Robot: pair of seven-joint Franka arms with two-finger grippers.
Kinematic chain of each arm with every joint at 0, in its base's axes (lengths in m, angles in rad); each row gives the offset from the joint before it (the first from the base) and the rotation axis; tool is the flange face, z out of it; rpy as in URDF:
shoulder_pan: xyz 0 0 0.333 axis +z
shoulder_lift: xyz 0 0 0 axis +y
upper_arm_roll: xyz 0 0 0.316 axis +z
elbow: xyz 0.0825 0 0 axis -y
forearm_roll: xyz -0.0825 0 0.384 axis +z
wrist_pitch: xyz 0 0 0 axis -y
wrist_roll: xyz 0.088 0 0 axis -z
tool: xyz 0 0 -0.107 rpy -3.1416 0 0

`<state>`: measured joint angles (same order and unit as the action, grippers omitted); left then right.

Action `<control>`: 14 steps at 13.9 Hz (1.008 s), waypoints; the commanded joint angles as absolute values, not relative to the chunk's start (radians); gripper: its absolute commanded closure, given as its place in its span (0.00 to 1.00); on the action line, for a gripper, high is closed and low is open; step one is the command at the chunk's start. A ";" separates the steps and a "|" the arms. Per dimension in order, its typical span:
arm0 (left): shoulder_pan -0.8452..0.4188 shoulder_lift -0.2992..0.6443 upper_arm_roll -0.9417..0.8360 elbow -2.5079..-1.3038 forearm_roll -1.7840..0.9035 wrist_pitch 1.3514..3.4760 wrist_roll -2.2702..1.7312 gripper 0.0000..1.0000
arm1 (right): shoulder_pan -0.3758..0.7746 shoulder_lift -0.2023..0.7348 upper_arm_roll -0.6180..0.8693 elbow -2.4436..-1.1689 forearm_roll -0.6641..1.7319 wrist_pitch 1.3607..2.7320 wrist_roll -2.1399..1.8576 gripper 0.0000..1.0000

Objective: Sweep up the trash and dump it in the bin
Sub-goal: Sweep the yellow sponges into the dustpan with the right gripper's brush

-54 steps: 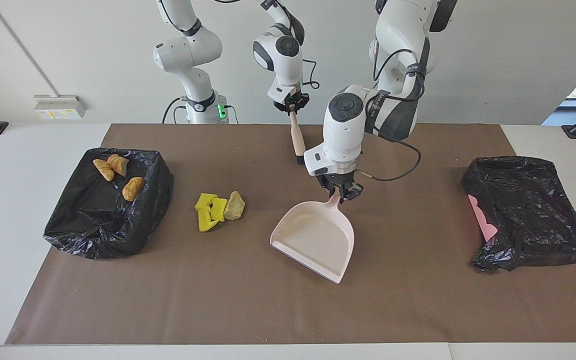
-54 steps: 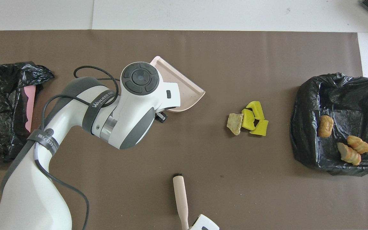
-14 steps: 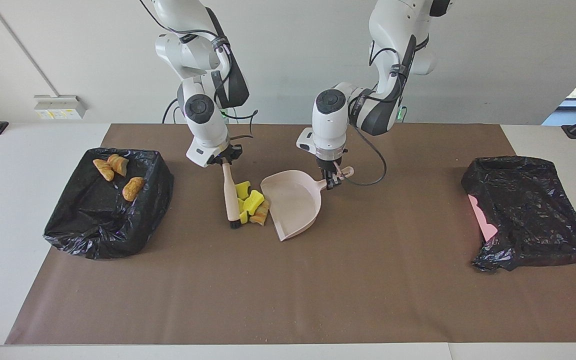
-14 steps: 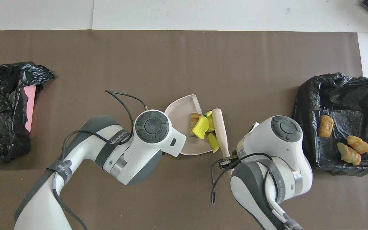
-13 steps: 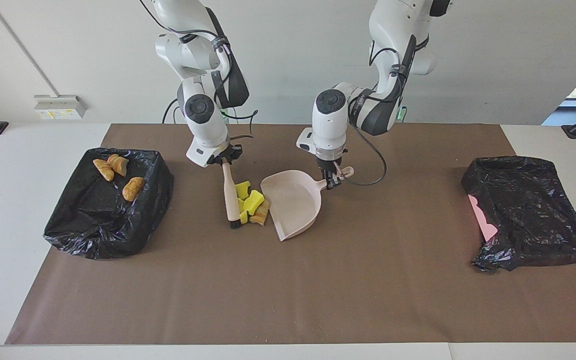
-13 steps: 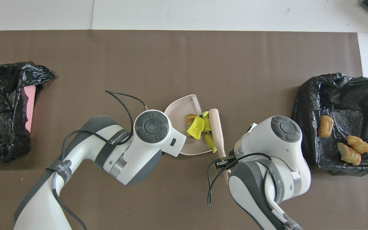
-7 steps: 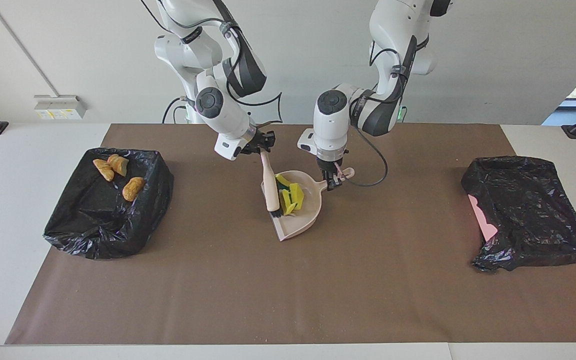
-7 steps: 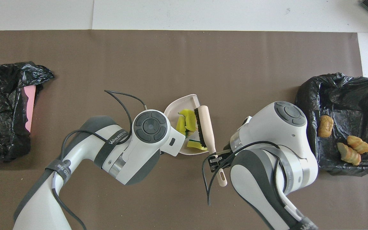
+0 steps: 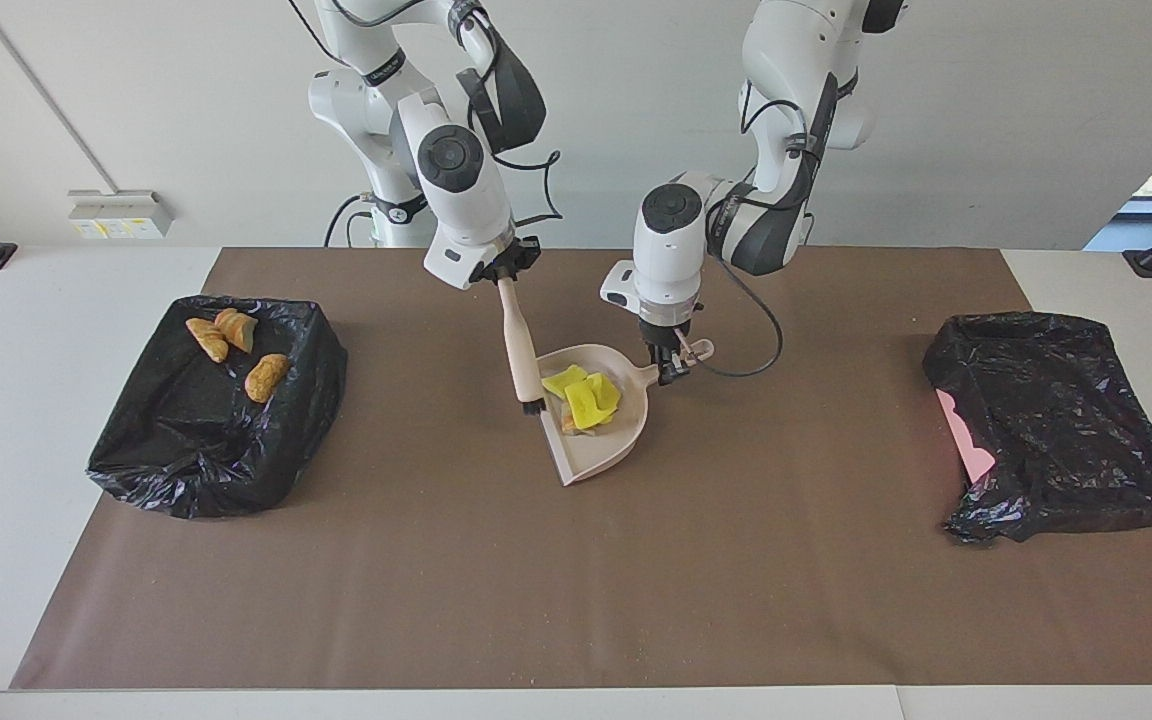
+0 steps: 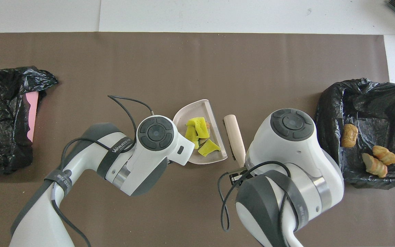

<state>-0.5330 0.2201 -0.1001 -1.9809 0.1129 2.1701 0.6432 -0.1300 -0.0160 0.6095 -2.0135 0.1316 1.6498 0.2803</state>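
I need to use my right gripper to set the wooden brush down on the bare brown mat point(image 10: 207, 206) between my arms, closer to me than the dustpan.
A pale pink dustpan point(image 9: 591, 462) point(image 10: 192, 108) rests on the brown mat mid-table. My left gripper point(image 9: 673, 365) is shut on its handle; in the overhead view the arm's wrist hides that grip. The trash point(image 9: 584, 395) point(image 10: 197, 132), yellow foam wedges with an orange-brown piece among them, lies inside the pan. My right gripper point(image 9: 504, 278) is shut on the handle of a wooden brush point(image 9: 519, 350) point(image 10: 234, 132). The brush hangs tilted, its bristle end just outside the pan's open mouth, toward the right arm's end of the table.
A bin lined with a black bag point(image 9: 196, 470) point(image 10: 324, 137) stands at the right arm's end and holds three bread-like pieces point(image 9: 266, 377) point(image 10: 349, 135). Another crumpled black bag point(image 9: 1056, 420) point(image 10: 2, 120) with a pink edge showing lies at the left arm's end.
The brush pushed the yellow and brown pieces off the mat into the dustpan, then drew back out of the pan toward the right arm's end and stood more upright. The dustpan moved too.
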 commanded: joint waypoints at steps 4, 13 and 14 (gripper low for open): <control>-0.433 0.134 -0.100 -2.002 0.124 2.129 0.724 1.00 | -0.048 -0.132 0.620 -2.057 0.136 1.537 0.549 1.00; -0.103 -0.020 -0.091 -2.003 0.057 1.991 1.047 1.00 | 0.207 -0.233 0.621 -2.368 0.417 2.006 0.624 1.00; -0.057 -0.029 -0.091 -2.003 0.057 1.974 1.078 1.00 | 0.216 -0.239 0.621 -2.400 0.417 2.044 0.626 1.00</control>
